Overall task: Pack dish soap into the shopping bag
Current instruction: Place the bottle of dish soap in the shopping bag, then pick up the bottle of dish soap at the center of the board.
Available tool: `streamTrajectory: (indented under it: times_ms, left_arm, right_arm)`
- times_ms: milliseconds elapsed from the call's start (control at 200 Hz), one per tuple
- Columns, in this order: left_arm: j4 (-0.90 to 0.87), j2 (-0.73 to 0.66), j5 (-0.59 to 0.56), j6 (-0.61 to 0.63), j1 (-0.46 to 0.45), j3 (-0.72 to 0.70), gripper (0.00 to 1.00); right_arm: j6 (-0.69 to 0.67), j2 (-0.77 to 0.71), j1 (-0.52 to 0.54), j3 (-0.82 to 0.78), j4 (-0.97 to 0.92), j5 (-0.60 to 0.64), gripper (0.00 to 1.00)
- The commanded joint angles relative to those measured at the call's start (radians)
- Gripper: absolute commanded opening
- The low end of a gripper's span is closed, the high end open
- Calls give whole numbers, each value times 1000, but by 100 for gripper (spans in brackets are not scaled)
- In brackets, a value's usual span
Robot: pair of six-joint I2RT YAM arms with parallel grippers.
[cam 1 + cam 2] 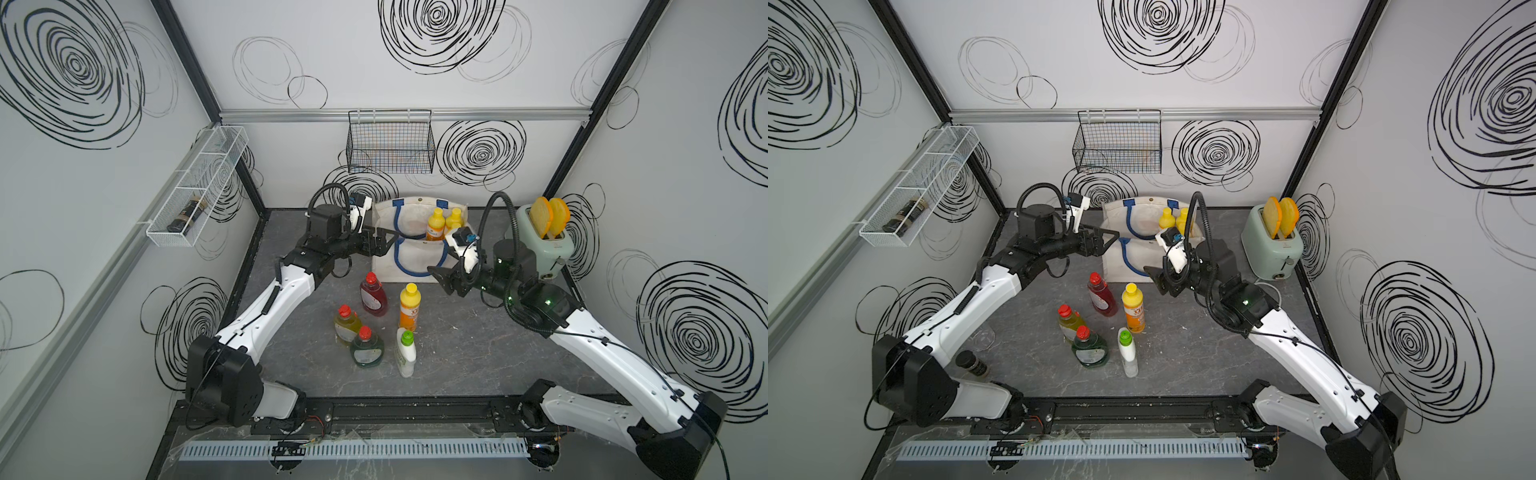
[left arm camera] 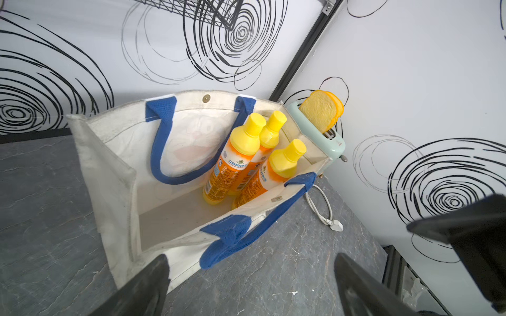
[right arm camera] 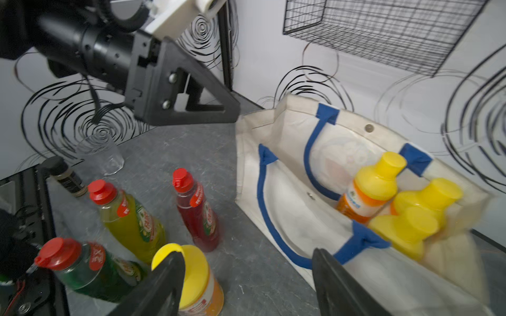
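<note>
Next, I close my right gripper on the yellow cap (image 1: 411, 289) (image 3: 178, 260) of the lone orange bottle that stands in front of the white shopping bag.
The white shopping bag (image 1: 388, 266) with blue handles stands open at the back of the table, and three orange dish soap bottles (image 2: 235, 164) with yellow caps stand inside it. In front of it stand a fourth orange bottle (image 1: 409, 307), a red one (image 1: 372, 296), a yellow one (image 1: 347, 326), a green one (image 1: 365, 349) and a white green-capped one (image 1: 405, 353). My left gripper (image 1: 388, 240) hangs open by the bag's left rim, empty. My right gripper (image 1: 437, 277) is open and empty at the bag's front right corner, above the lone orange bottle (image 3: 197, 276).
A mint toaster (image 1: 544, 245) with two bread slices stands right of the bag, its cord and plug (image 2: 325, 213) on the table. A black wire basket (image 1: 390, 145) hangs on the back wall and a white wire shelf (image 1: 195, 191) on the left wall. A glass (image 3: 101, 156) and a small dark bottle (image 1: 971, 363) stand at the left.
</note>
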Motion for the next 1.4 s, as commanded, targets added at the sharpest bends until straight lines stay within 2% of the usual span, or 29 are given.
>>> streamTrajectory:
  times_ms: [0,225,885,1021,1396]
  left_arm:
    - [61,-34,21,2,-4,-18,96]
    - [59,-23,39,-6,24,-17,96]
    - [79,-7,59,-26,37,-31,96]
    - [87,-14,59,-30,36,-36,96]
    - [92,-18,62,-35,38,-38,96]
  right_arm:
    - [-21,-27,55,-41,109,-20,78]
    - [-16,6,104,-57,117,-36,80]
    - [36,14,106,-180,261,-109,82]
    - [42,40,106,-184,275,-132,77]
    - [36,85,106,-182,286,-149,74]
